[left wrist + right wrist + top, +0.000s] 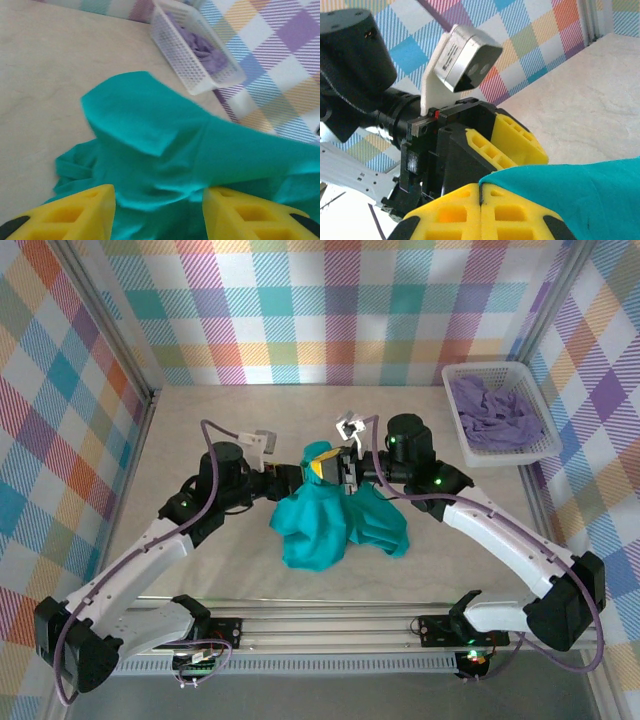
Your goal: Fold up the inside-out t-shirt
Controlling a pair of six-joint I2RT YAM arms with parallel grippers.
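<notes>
Only my right gripper pinches the t-shirt's lifted edge, so next my left gripper grabs the hanging folds (311, 502) below before my right gripper opens.
The teal-green inside-out t-shirt (338, 525) lies bunched in the middle of the table, with its top edge lifted into a peak where both grippers meet. My right gripper (336, 468) is shut on an edge of the t-shirt (570, 195). In the right wrist view its yellow pads press together at the gripper tip (481, 192) with the cloth pinched in the seam. My left gripper (308, 472) faces it from the left. Its yellow fingers (90, 210) stand apart, and t-shirt folds (165, 150) hang loosely between and beyond them. Both left fingers (520, 140) show just behind the right pads.
A white mesh basket (500, 450) stands at the back right with a lavender garment (495, 410) in it. It also appears in the left wrist view as the basket (185, 65) with the lavender cloth (200, 45). Checkered walls enclose the table.
</notes>
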